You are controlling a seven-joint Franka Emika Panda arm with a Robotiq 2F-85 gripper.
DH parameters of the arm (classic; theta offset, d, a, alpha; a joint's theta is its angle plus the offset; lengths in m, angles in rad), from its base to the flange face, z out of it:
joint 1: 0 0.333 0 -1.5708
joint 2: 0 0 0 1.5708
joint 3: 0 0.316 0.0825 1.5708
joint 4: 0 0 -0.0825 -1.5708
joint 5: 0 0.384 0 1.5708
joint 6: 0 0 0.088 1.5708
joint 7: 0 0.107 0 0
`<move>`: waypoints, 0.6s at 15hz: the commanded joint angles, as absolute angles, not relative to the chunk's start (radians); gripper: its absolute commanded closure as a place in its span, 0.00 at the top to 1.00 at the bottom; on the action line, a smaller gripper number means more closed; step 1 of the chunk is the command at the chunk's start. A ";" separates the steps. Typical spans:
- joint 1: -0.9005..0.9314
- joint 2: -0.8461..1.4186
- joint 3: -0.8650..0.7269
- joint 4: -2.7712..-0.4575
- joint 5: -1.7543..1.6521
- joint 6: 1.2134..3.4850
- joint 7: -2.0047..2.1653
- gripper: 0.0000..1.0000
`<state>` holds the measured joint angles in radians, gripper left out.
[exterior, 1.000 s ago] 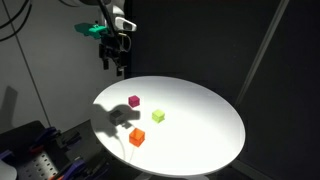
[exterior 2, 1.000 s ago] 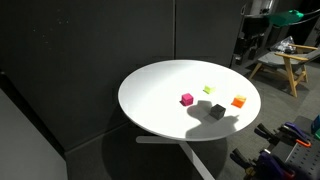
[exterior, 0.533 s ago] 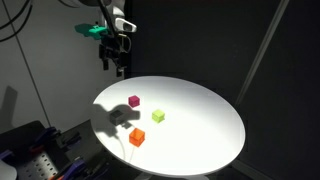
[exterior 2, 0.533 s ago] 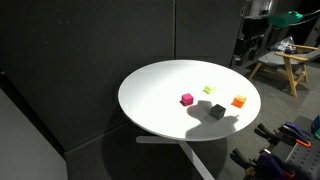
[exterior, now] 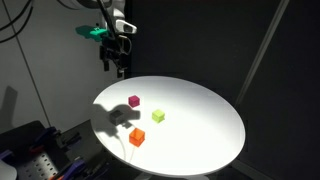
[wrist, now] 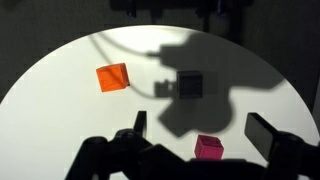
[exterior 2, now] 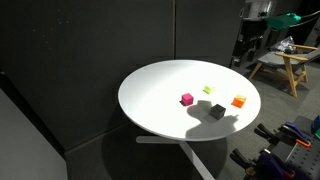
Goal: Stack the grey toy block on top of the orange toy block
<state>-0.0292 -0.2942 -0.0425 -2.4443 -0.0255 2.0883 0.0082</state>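
Next, I move my gripper to the middle of the grey toy block (exterior: 117,120) (wrist: 190,85) and close it on the block's side facing the orange toy block and the opposite side.
The grey toy block (exterior 2: 216,111) sits on the round white table (exterior 2: 150,95) inside the arm's shadow; in the wrist view (wrist: 190,84) it is dark and in shadow too. The orange toy block (exterior: 136,138) (exterior 2: 238,101) (wrist: 112,76) stands a short way from it, apart. My gripper (exterior: 118,64) (exterior 2: 244,52) hangs high above the table's edge, open and empty; in the wrist view its two fingers (wrist: 200,128) are spread wide. In an exterior view the grey block is lost in the shadow (exterior: 118,121).
A magenta cube (exterior: 134,101) (exterior 2: 187,99) (wrist: 208,147) and a yellow-green cube (exterior: 158,116) (exterior 2: 208,90) lie near the two blocks. A wooden armchair (exterior 2: 280,62) stands behind the table. Equipment (exterior: 40,150) sits low beside it. Dark curtains surround the scene.
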 commanded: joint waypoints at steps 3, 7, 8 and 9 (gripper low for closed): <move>-0.033 -0.224 -0.042 -2.454 -0.033 2.176 -0.015 1.00; -0.031 -0.158 -0.045 -2.448 -0.022 2.183 -0.036 1.00; -0.031 -0.143 -0.046 -2.447 -0.021 2.185 -0.042 1.00; -0.031 -0.129 -0.045 -2.445 -0.022 2.188 -0.044 1.00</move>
